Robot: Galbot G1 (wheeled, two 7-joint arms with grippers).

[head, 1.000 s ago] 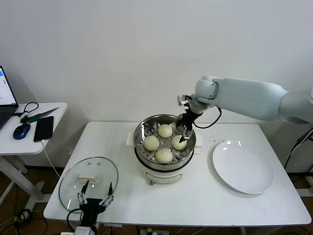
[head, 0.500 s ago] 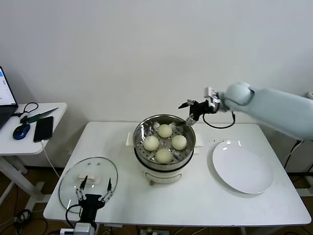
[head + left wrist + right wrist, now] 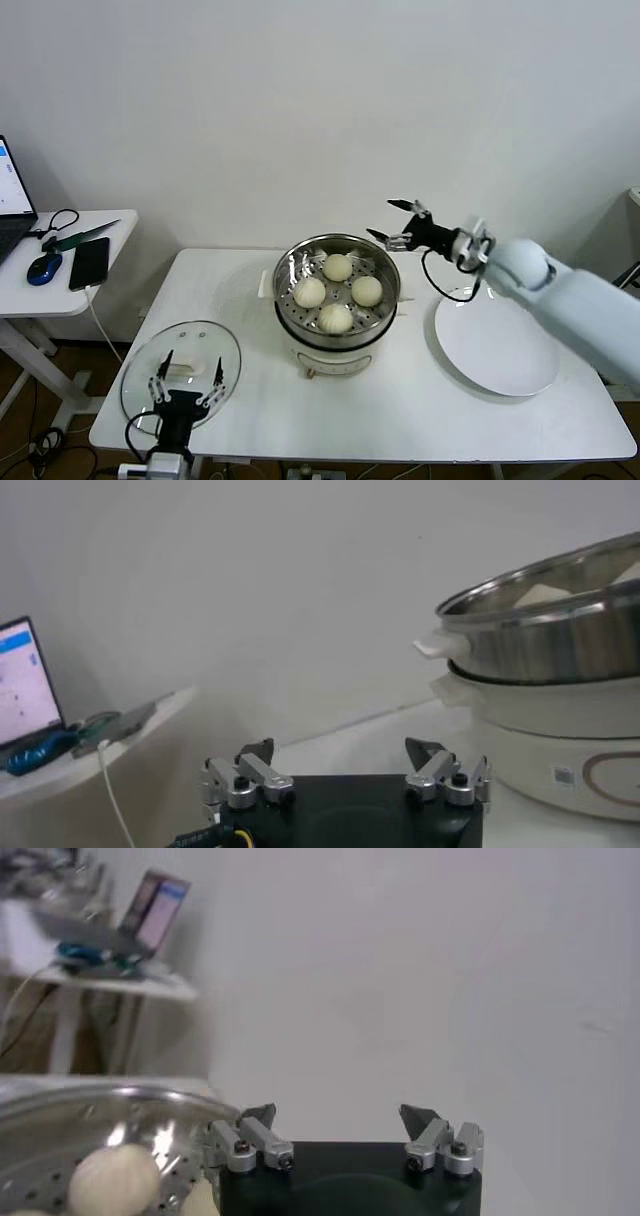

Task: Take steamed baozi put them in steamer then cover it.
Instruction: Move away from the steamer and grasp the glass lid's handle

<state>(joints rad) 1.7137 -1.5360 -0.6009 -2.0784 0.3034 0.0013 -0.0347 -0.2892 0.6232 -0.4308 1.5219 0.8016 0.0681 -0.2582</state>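
The robot's left gripper will next move to the middle of the cream handle (image 3: 181,369) on the glass cover and close there, because the steamer needs covering.
Several cream-white baozi (image 3: 337,292) lie on the perforated tray inside the steel steamer (image 3: 286,300) at the table's middle. My right gripper (image 3: 393,222) is open and empty, hovering just right of the steamer's back rim and above it. Its wrist view shows the steamer rim (image 3: 60,1116) and a baozi (image 3: 107,1173) below the open gripper (image 3: 338,1114). The glass cover (image 3: 180,366) with its cream handle lies flat at the table's front left. My left gripper (image 3: 185,370) is open, at the cover's near edge. The left wrist view shows this gripper (image 3: 345,752) and the steamer (image 3: 560,640).
A flat white plate (image 3: 496,340) lies right of the steamer, under my right forearm. A side table (image 3: 60,270) at the left holds a phone (image 3: 89,262), a mouse (image 3: 44,267) and a laptop. The wall stands close behind the table.
My right gripper has lifted out of the steamer, leaving the fourth baozi in it, and swung back to the right. My left gripper has shifted slightly left at the cover's edge.
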